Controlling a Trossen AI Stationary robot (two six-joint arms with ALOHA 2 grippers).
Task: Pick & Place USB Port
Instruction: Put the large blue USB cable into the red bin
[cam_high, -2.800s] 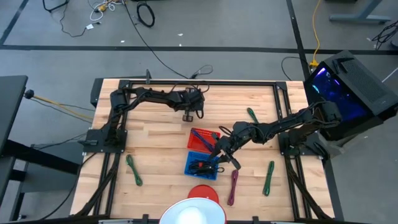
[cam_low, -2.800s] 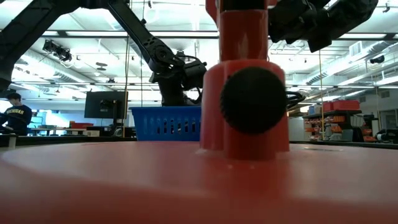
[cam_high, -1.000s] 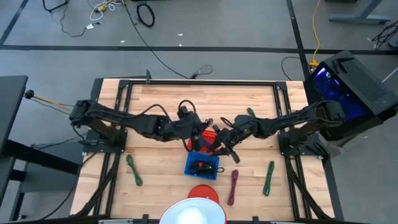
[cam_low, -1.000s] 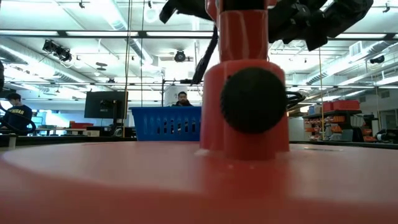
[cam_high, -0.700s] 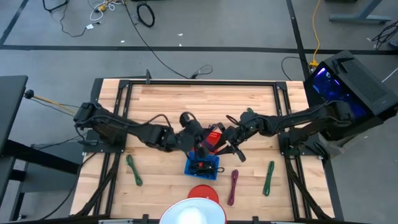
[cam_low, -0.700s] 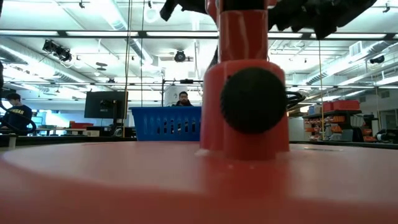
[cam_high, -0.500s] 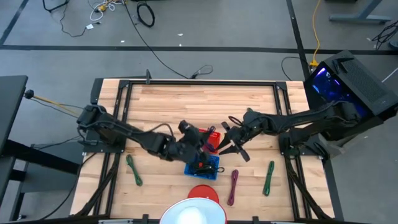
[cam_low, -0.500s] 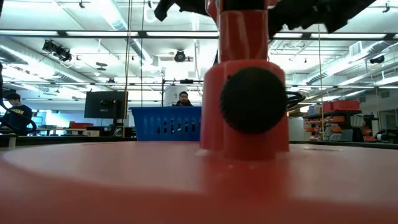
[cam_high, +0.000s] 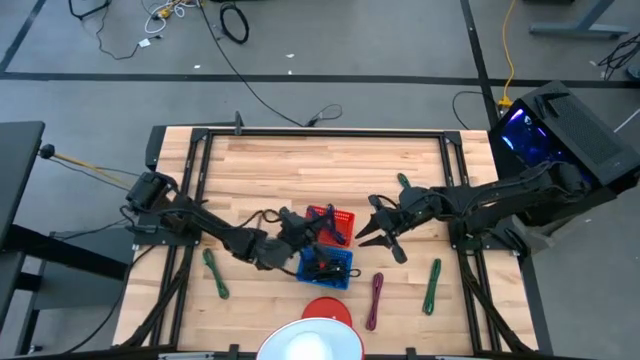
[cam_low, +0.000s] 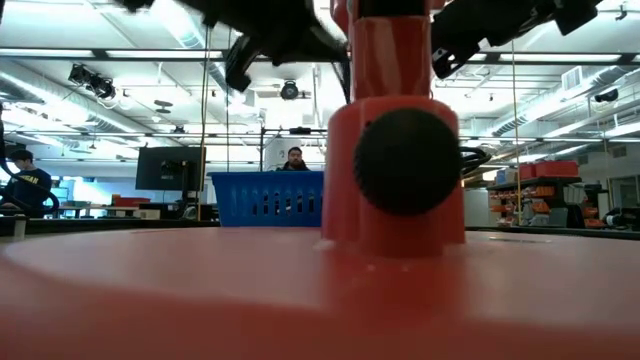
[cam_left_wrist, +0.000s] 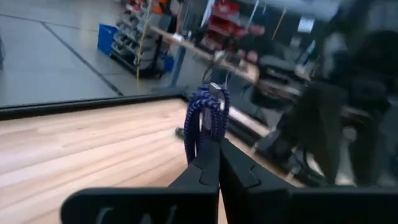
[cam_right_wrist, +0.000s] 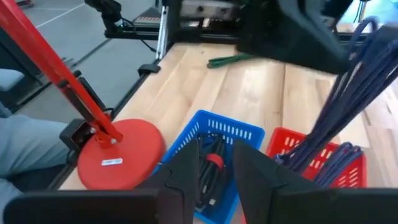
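Note:
Next, the left gripper releases the dark blue cable in the red basket (cam_high: 327, 220), just past the blue basket.
A bundle of dark blue cable (cam_left_wrist: 205, 115) is held in my left gripper (cam_left_wrist: 217, 149), which is shut on it over the red basket (cam_high: 345, 217). In the right wrist view the blue cable (cam_right_wrist: 348, 87) slants down to the red basket (cam_right_wrist: 311, 165). My right gripper (cam_right_wrist: 217, 148) is open and empty. In the high view my right gripper (cam_high: 372, 232) is just right of the red basket. A blue basket (cam_high: 325, 266) with dark cables in it stands near of the red one. My left gripper pinches the blue cable bundle between its two shut fingers, at one end of the loops (cam_left_wrist: 209, 138), several strands together. The bundle hangs below the gripper, fairly straight, and its lower loops (cam_right_wrist: 339, 154) reach into the red basket.
A red stand with a round base (cam_high: 325, 312) is at the near edge and fills the low view (cam_low: 390, 150). Green cables lie at the near left (cam_high: 215, 272), near right (cam_high: 432, 285) and far right (cam_high: 405, 185). A magenta cable (cam_high: 375, 298) lies right of the stand.
My left arm has swung toward the near edge, its gripper moving over to the red basket and the blue cable. My right gripper has drawn back toward the table's right edge, away from the red basket.

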